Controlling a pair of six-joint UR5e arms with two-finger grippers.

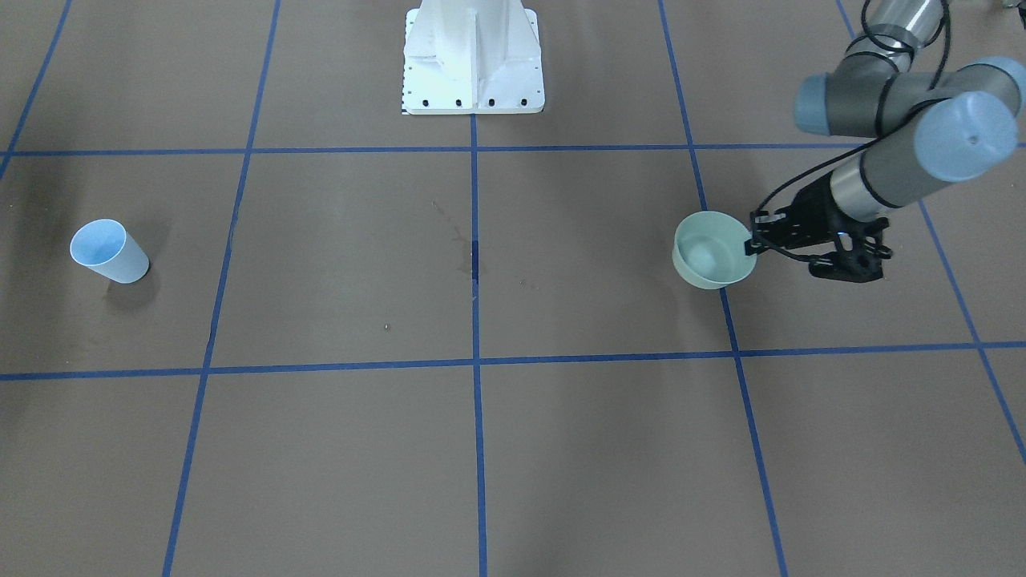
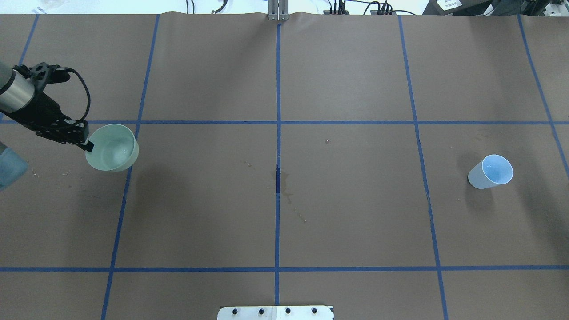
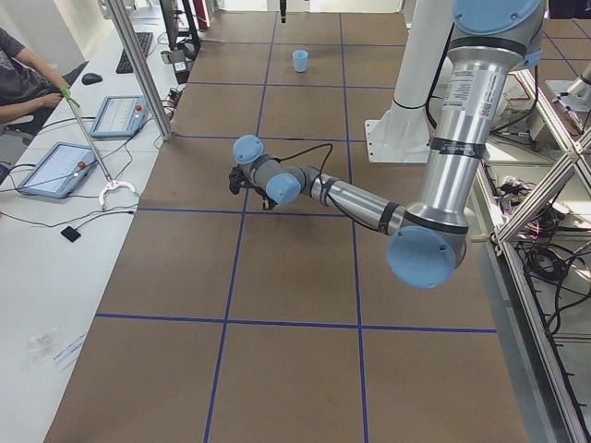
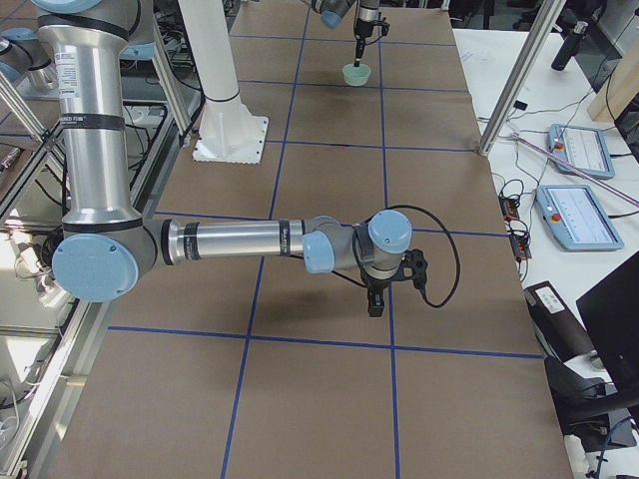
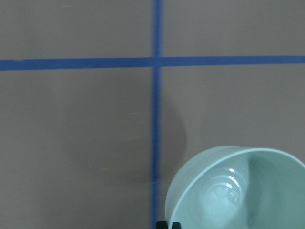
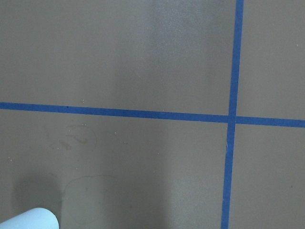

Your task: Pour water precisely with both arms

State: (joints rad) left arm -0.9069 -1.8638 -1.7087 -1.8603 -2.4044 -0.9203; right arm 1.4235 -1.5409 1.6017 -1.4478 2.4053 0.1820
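Next, I put down the pale green bowl with my left gripper and let go of it on the faint stains [image 1: 461,258] next to the centre blue tape line.
A pale green bowl [image 1: 712,250] [image 2: 112,148] is held above my left side of the table. My left gripper [image 1: 753,244] [image 2: 88,145] is shut on its near rim; its tips show at the bottom edge of the left wrist view [image 5: 169,224]. The water [image 5: 224,191] shows as white glints in the bowl's bottom. A light blue cup [image 1: 109,251] [image 2: 490,172] stands alone at my right side, and its base shows in the right wrist view [image 6: 31,220]. My right gripper [image 4: 374,299] shows only in the exterior left and right views, above the table. I cannot tell if it is open or shut.
The white pedestal [image 1: 473,56] stands at the robot's side of the table. Blue tape lines cross the brown mat. Faint stains [image 2: 284,189] mark the centre. Operators' tablets [image 4: 574,215] lie on the white bench alongside the table.
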